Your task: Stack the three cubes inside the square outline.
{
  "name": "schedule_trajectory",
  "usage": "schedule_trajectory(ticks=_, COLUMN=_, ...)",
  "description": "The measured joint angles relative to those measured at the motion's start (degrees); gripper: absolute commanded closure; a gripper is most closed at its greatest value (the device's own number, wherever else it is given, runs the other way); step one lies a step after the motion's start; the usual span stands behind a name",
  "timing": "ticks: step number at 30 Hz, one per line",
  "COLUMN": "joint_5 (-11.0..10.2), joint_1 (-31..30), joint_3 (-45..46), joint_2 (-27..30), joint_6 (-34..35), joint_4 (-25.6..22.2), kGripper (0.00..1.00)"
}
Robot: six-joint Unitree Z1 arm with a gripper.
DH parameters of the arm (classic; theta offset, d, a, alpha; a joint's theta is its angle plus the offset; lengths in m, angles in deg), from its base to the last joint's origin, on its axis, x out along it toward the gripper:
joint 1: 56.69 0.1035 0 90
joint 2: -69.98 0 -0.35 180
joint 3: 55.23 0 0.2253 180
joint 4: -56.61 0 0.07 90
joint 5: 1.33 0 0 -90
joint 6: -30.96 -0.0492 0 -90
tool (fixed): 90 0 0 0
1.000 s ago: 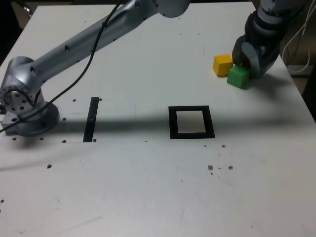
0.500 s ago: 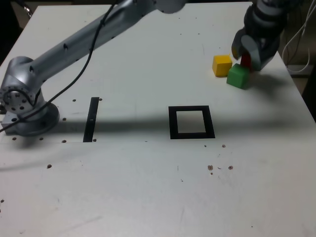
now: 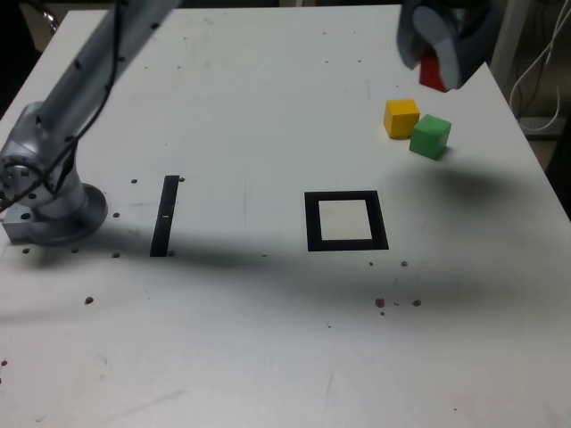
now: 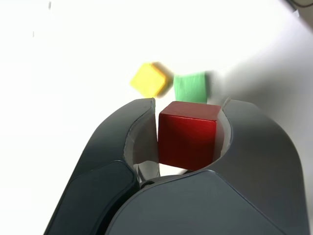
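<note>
I should release the red cube on the square outline's white middle (image 3: 340, 212), toward the black strip.
My gripper (image 3: 434, 64) hangs high above the table at the exterior view's upper right, shut on the red cube (image 3: 434, 71). In the wrist view the red cube (image 4: 188, 139) sits clamped between the two dark jaws of the gripper (image 4: 188, 110). The yellow cube (image 3: 401, 117) and the green cube (image 3: 431, 136) rest side by side on the table below, touching or nearly so. They also show in the wrist view, yellow cube (image 4: 149, 79) and green cube (image 4: 190, 87), beyond the jaws. The square outline (image 3: 345, 221) lies empty at the table's middle.
A straight black strip (image 3: 164, 215) lies at the exterior view's left, near the arm's base (image 3: 45, 201). The table's right edge (image 3: 526, 134) runs close to the cubes, with white cables (image 3: 544, 62) beyond it.
The gripper has risen from table level beside the green and yellow cubes, lifting the red cube up and slightly left. The other two cubes have not moved.
</note>
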Motion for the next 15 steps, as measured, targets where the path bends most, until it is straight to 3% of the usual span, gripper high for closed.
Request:
schedule_trajectory(ticks=4, joint_5=1.6, joint_1=-2.7, joint_3=7.9, joint_2=4.5, joint_6=7.9, joint_4=0.0, kGripper=0.75)
schedule_trajectory(ticks=11, joint_5=11.5, joint_1=-3.7, joint_3=22.0, joint_2=5.5, joint_6=21.8, joint_4=0.1, kGripper=0.75)
schedule_trajectory(ticks=13, joint_5=13.6, joint_1=-3.7, joint_3=25.9, joint_2=5.2, joint_6=25.8, joint_4=0.1, kGripper=0.75)
schedule_trajectory(ticks=15, joint_5=14.3, joint_1=-3.7, joint_3=27.2, joint_2=4.4, joint_6=29.6, joint_4=0.1, kGripper=0.75)
